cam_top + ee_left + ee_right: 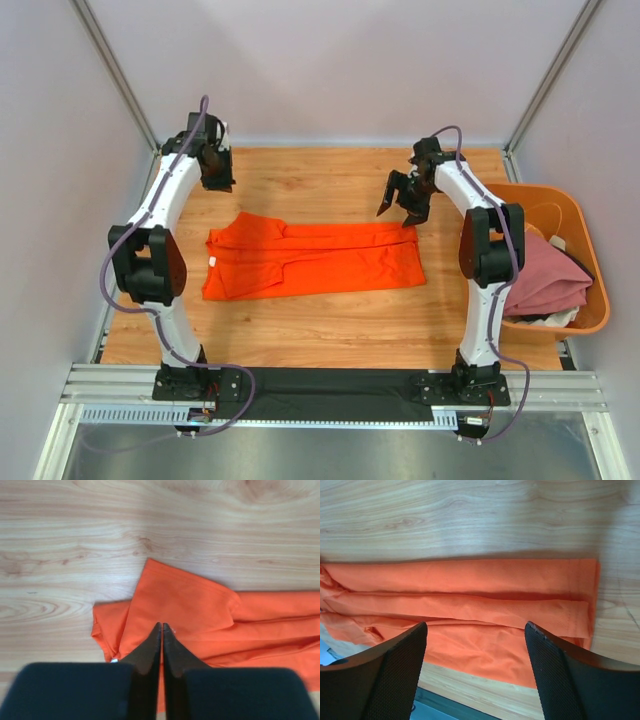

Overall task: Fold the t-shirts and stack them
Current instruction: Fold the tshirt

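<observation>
The upper layer of the orange t-shirt lies doubled back in a pleat, so the robot's right gripper will pinch the layer's hem corner (409, 237) and pull it open before folding.
A bright orange t-shirt (310, 262) lies flat mid-table, folded into a long band, with its sleeve end to the left. My left gripper (217, 172) hangs above the far left of the table, beyond the shirt's sleeve end. In the left wrist view its fingertips (162, 626) are pressed together with nothing between them, and the orange cloth (190, 600) lies below. My right gripper (403, 205) hovers over the shirt's far right corner. Its jaws (476, 627) are wide open above the hem end (470, 580). A dusty pink t-shirt (545, 275) is bunched in the tub.
A rigid orange plastic tub (597, 270) stands at the table's right edge and holds the pink cloth and some white items. Bare wooden tabletop (330, 185) surrounds the orange shirt. Grey walls and frame posts close in the back and sides.
</observation>
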Controlling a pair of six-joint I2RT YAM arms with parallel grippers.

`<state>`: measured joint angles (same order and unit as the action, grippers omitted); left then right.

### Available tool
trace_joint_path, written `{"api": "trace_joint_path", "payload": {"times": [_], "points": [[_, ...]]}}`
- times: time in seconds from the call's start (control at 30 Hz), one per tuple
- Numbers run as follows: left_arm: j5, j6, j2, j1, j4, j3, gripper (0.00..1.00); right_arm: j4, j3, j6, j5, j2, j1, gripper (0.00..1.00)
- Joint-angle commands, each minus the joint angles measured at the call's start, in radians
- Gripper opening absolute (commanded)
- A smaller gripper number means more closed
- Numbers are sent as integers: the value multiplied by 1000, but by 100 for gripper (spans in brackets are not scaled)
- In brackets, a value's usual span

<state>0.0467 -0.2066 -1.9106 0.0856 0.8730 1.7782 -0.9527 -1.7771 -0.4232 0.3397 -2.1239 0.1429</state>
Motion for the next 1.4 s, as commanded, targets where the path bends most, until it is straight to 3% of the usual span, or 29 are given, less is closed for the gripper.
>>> {"api": "trace_joint_path", "payload": {"times": [0.0,0.1,0.2,0.33,0.43,0.47,0.6,0.77,0.97,1.2,1.37], "points": [[-4,-19,-7,-1,33,-13,15,-17,5,-14,-85,70,-2,82],[-21,-65,27,-4,44,-90,33,-40,10,-45,-162,88,-8,86],[-36,-123,91,-18,37,-190,43,-81,8,-74,-199,88,-19,89],[-1,-134,142,-24,32,-241,43,-81,44,-75,-200,108,-35,88],[44,-36,142,-27,-35,-261,43,-80,58,-43,-214,101,-43,80],[50,-16,127,-30,-25,-247,43,-83,58,-35,-215,98,-46,74],[58,38,-2,-43,0,-139,43,-58,80,3,-237,90,-48,66],[50,3,-83,-47,-6,-74,41,-23,87,34,-249,59,-48,56],[59,-54,-67,-47,-35,-109,39,-3,74,35,-268,33,-48,47],[53,-56,-45,-47,-49,-145,38,-8,41,24,-281,-7,-49,44],[73,-51,-45,-47,-58,-155,39,-3,41,17,-278,-21,-48,34]]}}
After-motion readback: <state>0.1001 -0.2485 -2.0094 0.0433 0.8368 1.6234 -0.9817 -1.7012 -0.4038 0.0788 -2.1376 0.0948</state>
